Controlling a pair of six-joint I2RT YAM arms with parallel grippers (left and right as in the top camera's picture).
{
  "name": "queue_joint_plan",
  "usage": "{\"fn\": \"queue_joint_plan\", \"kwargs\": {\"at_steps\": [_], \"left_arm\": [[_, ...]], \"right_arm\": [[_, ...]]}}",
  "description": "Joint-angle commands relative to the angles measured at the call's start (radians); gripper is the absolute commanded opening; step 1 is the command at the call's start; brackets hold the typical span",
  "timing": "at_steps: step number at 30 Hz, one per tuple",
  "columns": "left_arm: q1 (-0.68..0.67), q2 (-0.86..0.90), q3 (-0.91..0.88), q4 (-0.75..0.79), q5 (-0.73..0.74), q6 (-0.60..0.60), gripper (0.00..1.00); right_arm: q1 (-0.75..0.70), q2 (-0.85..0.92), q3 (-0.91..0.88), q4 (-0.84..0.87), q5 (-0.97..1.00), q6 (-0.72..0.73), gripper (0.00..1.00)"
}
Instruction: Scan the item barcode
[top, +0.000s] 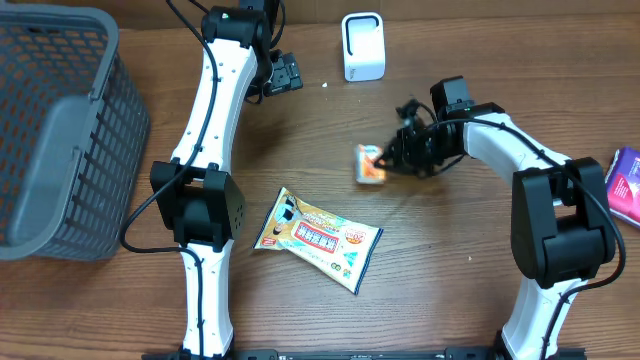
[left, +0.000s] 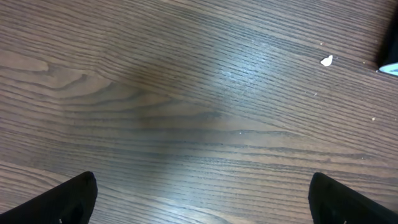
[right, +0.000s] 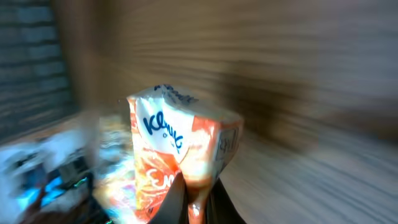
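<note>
My right gripper is pinching the tissue pack at an angle with the lettered side up, so it should put the pack down and take its edge (right: 202, 138) again from above.
A small orange and white tissue pack (top: 371, 164) hangs above the table's middle, pinched by its edge in my right gripper (top: 392, 160). In the blurred right wrist view the pack (right: 180, 149) fills the centre, blue lettering on top, and my right gripper (right: 194, 208) is shut on its lower seam. The white barcode scanner (top: 362, 46) stands upright at the back centre. My left gripper (top: 284, 73) hovers at the back, left of the scanner. Its dark fingertips (left: 68, 199) stand wide apart over bare wood, open with nothing between them.
A grey mesh basket (top: 60, 130) fills the left side. A flat yellow snack bag (top: 316, 238) lies in the middle front. A purple pack (top: 626, 182) sits at the right edge. A white crumb (left: 326, 60) lies on the wood near the scanner.
</note>
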Motion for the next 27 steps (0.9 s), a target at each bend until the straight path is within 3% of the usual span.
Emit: {"fn": "queue_joint_plan", "kwargs": {"at_steps": [1, 5, 7, 8, 9, 12, 20, 27], "left_arm": [[0.003, 0.008, -0.005, 0.002, -0.002, -0.018, 1.0], [0.003, 0.008, -0.005, 0.002, -0.002, -0.018, 1.0], [0.003, 0.008, -0.005, 0.002, -0.002, -0.018, 1.0], [0.003, 0.008, -0.005, 0.002, -0.002, -0.018, 1.0], [0.003, 0.008, -0.005, 0.002, -0.002, -0.018, 1.0], [0.003, 0.008, -0.005, 0.001, -0.002, -0.018, 1.0], [0.003, 0.008, -0.005, 0.002, -0.002, -0.018, 1.0], [0.003, 0.008, -0.005, 0.002, -0.002, -0.018, 1.0]], "right_arm": [[-0.007, 0.004, 0.069, -0.097, 0.403, 0.03, 0.04], [-0.005, 0.004, 0.164, -0.258, 0.545, 0.03, 0.05], [-0.005, 0.004, 0.208, -0.321, 0.57, 0.03, 0.21], [-0.005, 0.004, 0.231, -0.352, 0.578, 0.03, 0.38], [-0.005, 0.004, 0.253, -0.38, 0.586, 0.03, 0.48], [-0.005, 0.004, 0.306, -0.443, 0.604, 0.029, 0.61], [0.05, 0.005, 0.356, -0.535, 0.604, -0.014, 0.59], [0.207, 0.019, 0.317, -0.518, 0.806, -0.016, 0.58]]}}
